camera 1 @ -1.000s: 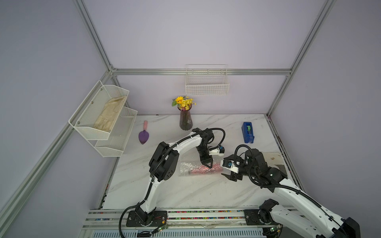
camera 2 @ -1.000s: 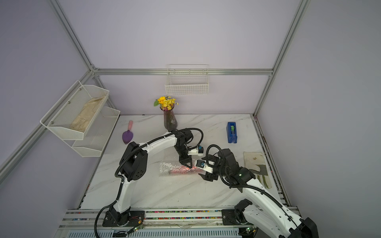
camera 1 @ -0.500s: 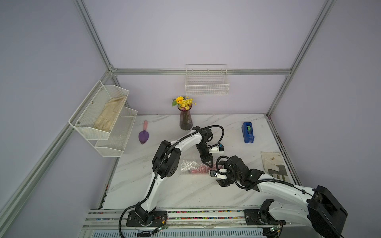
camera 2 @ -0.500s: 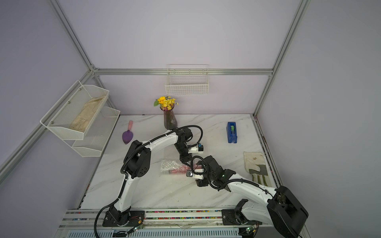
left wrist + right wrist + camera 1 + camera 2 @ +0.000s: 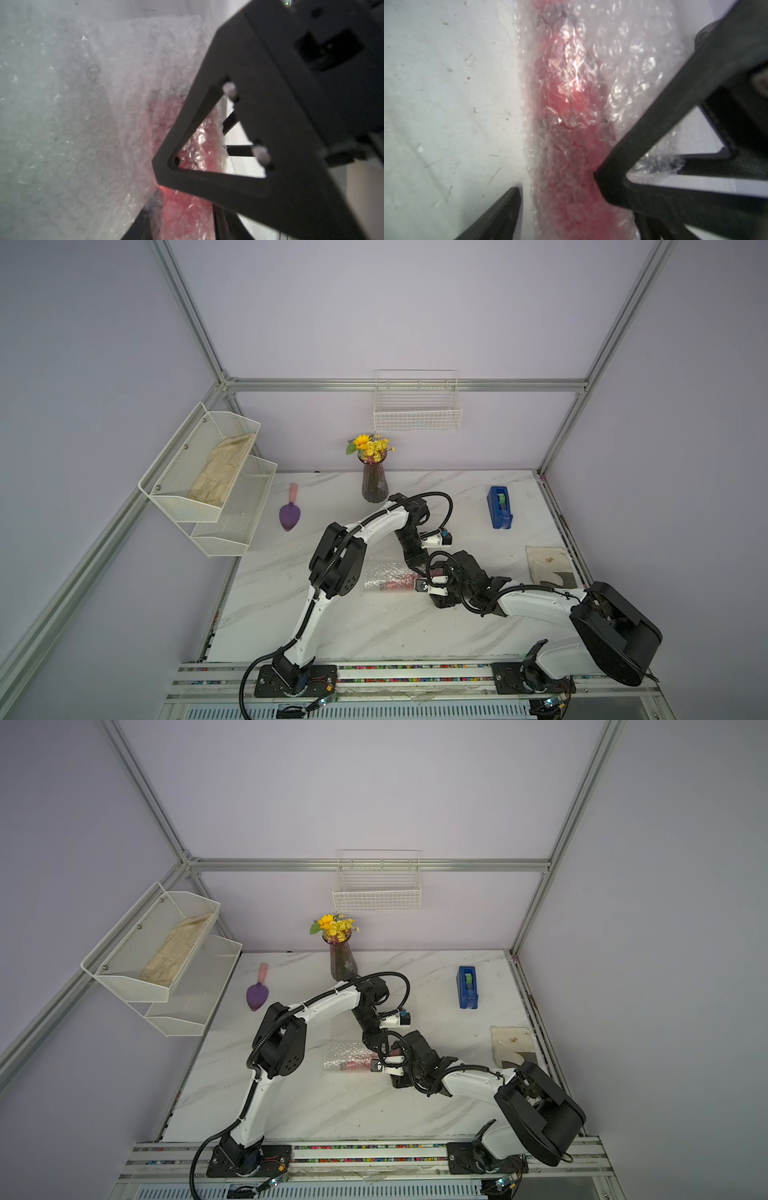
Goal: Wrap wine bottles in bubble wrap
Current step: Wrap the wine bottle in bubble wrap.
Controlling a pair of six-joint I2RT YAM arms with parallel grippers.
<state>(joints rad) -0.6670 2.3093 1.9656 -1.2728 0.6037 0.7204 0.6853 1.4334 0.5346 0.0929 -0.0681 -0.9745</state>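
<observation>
My left gripper holds the wine bottle from behind, bubble wrap lies flat, so I need to open, grab the bottle's front side [image 5: 397, 587] and roll it further.
The wine bottle [image 5: 397, 584] [image 5: 353, 1064] lies on its side mid-table, pink-red through the bubble wrap [image 5: 380, 574] [image 5: 340, 1054] rolled round it. My left gripper [image 5: 417, 570] [image 5: 376, 1048] comes down from behind and is shut on the wrapped bottle [image 5: 182, 214], a dark finger [image 5: 137, 228] on each side. My right gripper [image 5: 424, 587] [image 5: 376, 1068] reaches in from the right and stands open astride the same end. In the right wrist view one finger [image 5: 500, 214] stays clear of the wrap [image 5: 633, 62], with bare table between. The bottle's cap and label are hidden.
A dark vase of yellow flowers [image 5: 374, 485] stands at the back. A purple trowel [image 5: 289, 514] lies at back left and a blue tape dispenser [image 5: 500, 508] at back right. A pale cloth [image 5: 548, 568] lies by the right edge. Wire shelves [image 5: 208, 477] hang on the left wall.
My right arm has swung in leftward and dropped low, bringing its gripper from beside the bottle's end to astride it. The left gripper has kept its hold in place.
</observation>
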